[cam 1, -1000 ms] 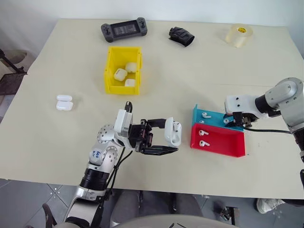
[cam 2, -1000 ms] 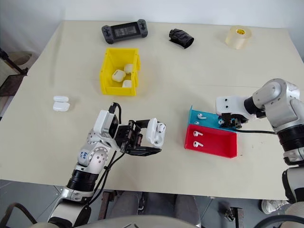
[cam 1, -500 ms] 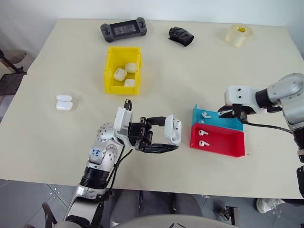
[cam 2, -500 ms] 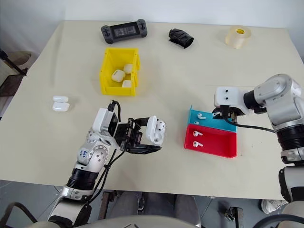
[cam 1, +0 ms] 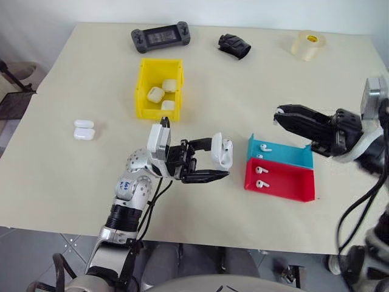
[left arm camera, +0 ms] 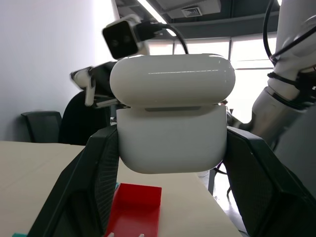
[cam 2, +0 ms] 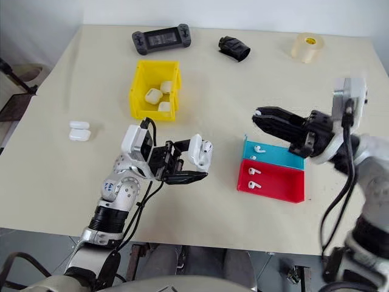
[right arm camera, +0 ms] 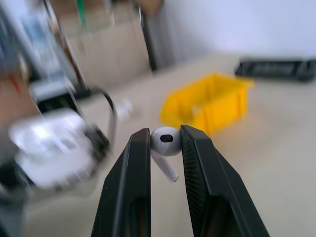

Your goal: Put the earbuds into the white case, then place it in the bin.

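The robot's right gripper should release the earbud in the nearer slot of the white case (cam 1: 227, 158) (right arm camera: 57, 148) that the left gripper holds.
My left gripper (cam 1: 217, 160) is shut on the white case (cam 1: 223, 159), holding it above the table's front middle. In the left wrist view the case (left arm camera: 172, 118) sits between the black fingers (left arm camera: 86, 182), and a thin gap shows between its lid and body. My right gripper (cam 1: 279, 115) hovers above the table, right of the case, pointing toward it. It is shut on one of the earbuds (right arm camera: 165, 140), stem hanging down. More earbuds lie in the teal tray (cam 1: 265, 147) and the red tray (cam 1: 261, 183). The yellow bin (cam 1: 143, 91) stands further back and holds several white cases.
The teal tray (cam 1: 292, 159) and red tray (cam 1: 289, 185) lie side by side below my right arm. Another white case (cam 1: 83, 129) rests at the left. Along the far edge are a black game controller (cam 1: 160, 38), a black object (cam 1: 234, 45) and a tape roll (cam 1: 307, 44).
My right gripper rose out of the teal tray with an earbud, rolled over and swung left toward the case. My left gripper kept hold of the case and barely moved.
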Robot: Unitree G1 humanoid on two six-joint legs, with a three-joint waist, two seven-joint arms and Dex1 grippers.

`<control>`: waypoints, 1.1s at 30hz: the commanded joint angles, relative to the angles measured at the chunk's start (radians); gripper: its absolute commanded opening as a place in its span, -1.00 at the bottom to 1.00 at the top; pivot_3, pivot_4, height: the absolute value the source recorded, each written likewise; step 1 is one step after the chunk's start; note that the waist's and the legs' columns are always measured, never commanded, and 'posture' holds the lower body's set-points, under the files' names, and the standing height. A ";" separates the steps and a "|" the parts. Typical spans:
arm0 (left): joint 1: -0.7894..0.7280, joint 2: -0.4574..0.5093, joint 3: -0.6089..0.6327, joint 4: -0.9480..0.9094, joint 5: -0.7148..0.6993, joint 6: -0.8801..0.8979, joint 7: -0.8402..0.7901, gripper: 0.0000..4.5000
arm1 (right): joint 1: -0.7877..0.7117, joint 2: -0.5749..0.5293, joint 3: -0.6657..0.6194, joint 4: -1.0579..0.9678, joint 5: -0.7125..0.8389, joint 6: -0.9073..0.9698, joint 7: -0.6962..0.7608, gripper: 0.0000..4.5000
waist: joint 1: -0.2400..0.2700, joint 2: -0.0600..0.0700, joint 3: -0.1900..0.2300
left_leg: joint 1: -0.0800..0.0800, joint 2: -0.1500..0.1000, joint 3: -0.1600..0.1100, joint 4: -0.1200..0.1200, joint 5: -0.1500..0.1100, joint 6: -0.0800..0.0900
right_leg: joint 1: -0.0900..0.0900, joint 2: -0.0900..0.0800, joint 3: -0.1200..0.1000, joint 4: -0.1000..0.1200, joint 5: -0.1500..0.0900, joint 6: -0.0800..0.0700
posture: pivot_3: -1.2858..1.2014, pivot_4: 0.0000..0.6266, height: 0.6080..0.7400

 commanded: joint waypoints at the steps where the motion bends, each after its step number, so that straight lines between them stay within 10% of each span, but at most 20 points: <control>1: -0.029 -0.011 0.008 0.009 -0.013 -0.003 -0.015 0.24 | 0.050 0.077 -0.001 -0.147 0.195 -0.079 -0.215 -0.78 | -0.003 0.000 0.000 | 0.000 0.000 0.000 0.000 0.000 0.000 | 0.000 0.000 0.000 0.001 0.000 0.000 | 0.03 -0.52 1.00; 10: -0.067 -0.031 0.001 0.034 -0.009 0.019 -0.027 0.24 | 0.186 0.153 0.173 -0.274 0.292 -0.266 -0.416 -0.78 | -0.005 0.000 0.000 | 0.002 0.000 0.000 -0.001 0.002 0.000 | 0.000 0.001 0.003 0.002 0.000 0.000 | 0.03 -0.52 1.00; 33: -0.072 -0.038 0.004 0.024 -0.008 0.015 -0.026 0.24 | 0.377 0.014 0.421 -0.286 0.216 -0.415 -0.349 -0.78 | -0.003 0.000 0.000 | 0.002 0.000 0.000 -0.001 0.002 0.001 | 0.001 0.001 0.003 0.002 0.000 0.000 | 0.03 -0.52 1.00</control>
